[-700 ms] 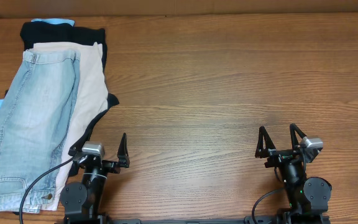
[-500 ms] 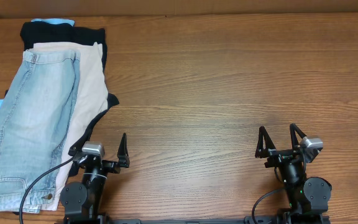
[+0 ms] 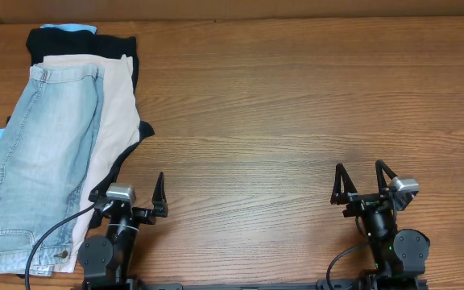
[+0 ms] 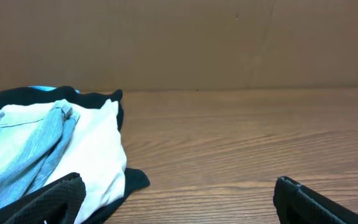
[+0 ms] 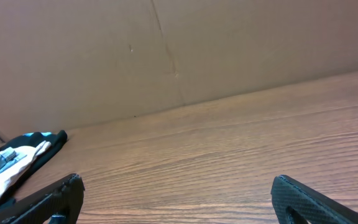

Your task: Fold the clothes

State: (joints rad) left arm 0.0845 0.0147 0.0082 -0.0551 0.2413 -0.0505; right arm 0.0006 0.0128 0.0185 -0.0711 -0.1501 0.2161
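Note:
Next, I close my left gripper on the middle of the denim shorts' long edge (image 3: 86, 134) (image 4: 42, 183), next to the part of the beige shorts that shows.
A stack of clothes lies at the table's left side. Light-blue denim shorts (image 3: 39, 153) lie on top, over beige shorts (image 3: 115, 105), a black garment (image 3: 79, 42) and a pale-blue garment (image 3: 69, 28). In the left wrist view the denim shorts (image 4: 17, 149), beige shorts (image 4: 101, 146) and black garment (image 4: 17, 98) lie at the left. My left gripper (image 3: 129, 192) is open and empty beside the stack's lower right edge; its fingers frame bare wood (image 4: 179, 199). My right gripper (image 3: 359, 181) is open and empty at the front right, over bare wood (image 5: 179, 199).
The wooden table (image 3: 296, 105) stretches from the stack to the right. A brown cardboard wall (image 4: 229, 43) stands along the far edge. In the right wrist view the stack (image 5: 17, 152) shows small at the far left.

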